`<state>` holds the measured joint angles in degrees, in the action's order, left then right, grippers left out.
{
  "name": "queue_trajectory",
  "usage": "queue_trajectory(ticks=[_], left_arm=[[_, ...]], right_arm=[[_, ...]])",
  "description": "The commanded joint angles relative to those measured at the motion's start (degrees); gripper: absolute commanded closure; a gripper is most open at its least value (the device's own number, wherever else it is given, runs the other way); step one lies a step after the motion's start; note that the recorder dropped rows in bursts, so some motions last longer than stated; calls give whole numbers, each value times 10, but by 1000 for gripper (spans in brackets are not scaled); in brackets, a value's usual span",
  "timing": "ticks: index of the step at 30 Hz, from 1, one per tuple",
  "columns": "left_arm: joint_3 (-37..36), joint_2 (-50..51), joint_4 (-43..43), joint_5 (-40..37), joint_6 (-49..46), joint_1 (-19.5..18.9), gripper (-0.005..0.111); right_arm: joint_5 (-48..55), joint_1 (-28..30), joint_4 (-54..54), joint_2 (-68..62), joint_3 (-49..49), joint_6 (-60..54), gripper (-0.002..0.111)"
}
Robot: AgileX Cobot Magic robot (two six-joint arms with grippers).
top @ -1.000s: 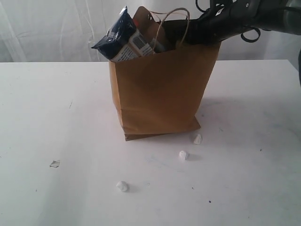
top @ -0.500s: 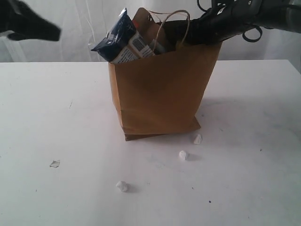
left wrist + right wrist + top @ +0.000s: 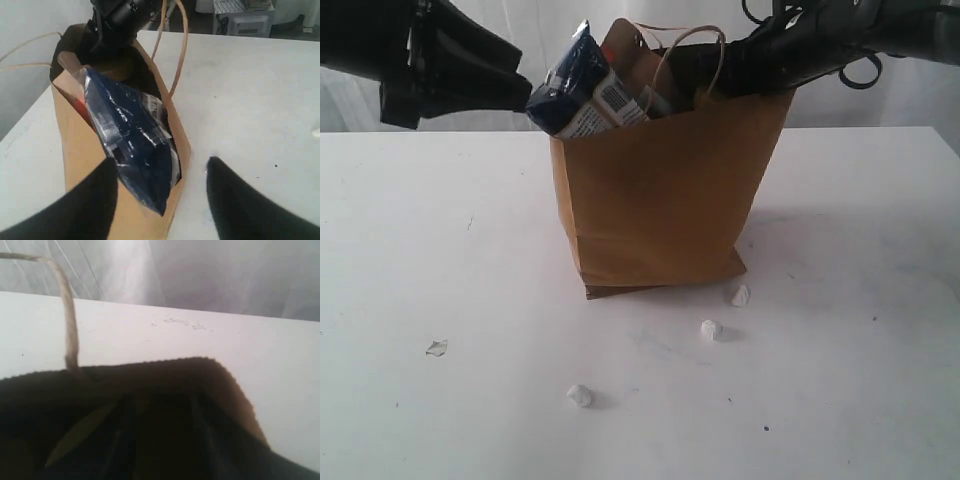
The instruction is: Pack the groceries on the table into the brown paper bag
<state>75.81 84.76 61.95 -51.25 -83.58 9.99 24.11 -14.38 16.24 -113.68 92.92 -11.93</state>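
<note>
The blue-white packet slants out; next I grip the packet's overhanging end [image 3: 548, 108] over the brown paper bag's rim with my left gripper, tipping it inward, more upright.
The brown paper bag [image 3: 660, 190] stands upright mid-table. A long blue-white packet [image 3: 575, 90] sticks out of its left top corner, tilted left. My left gripper [image 3: 523, 92] hangs at that corner, open, its two dark fingers on either side of the packet's end [image 3: 132, 145] without closing on it. My right gripper [image 3: 735, 70] reaches into the bag's right top edge. In the right wrist view the dark inside of the bag, its rim [image 3: 200, 365] and a cord handle [image 3: 67, 315] show, with the white table and curtain beyond, and the jaws are lost in shadow. Other groceries are hidden.
Three white crumpled scraps [image 3: 580, 396] [image 3: 711, 329] [image 3: 740, 295] lie on the white table [image 3: 440, 250] in front of the bag, and a small flat scrap [image 3: 437, 348] lies at the left. A white curtain [image 3: 530, 30] hangs behind.
My left arm came in from the upper left and moved right up to the packet, and its jaws now stand open. The right arm and the bag have not moved.
</note>
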Motion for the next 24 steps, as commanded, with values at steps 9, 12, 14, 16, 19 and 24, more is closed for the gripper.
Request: queue_trajectory(ticks=[9,12,14,16,19,24], left_arm=[[5,77,85,77,-23,67,73],[20,77,135,112,-34,76,105],[29,77,181,119,-76,85,106],[33,81,226,120,-121,96,106],[36,96,254,114,-181,114,107],[36,150,250,117,-217,132,107]], right_arm=[[136,1,-30,-30,-23,-9,72],[137,1,-30,-30,-23,-9,72],[138,1,-30,-30,-23,-9,72],[138,1,-30,-30,-23,-9,72],[138,1,-30,-30,-23,-9,72],[150,1,-30,-29,-23,-9,72]])
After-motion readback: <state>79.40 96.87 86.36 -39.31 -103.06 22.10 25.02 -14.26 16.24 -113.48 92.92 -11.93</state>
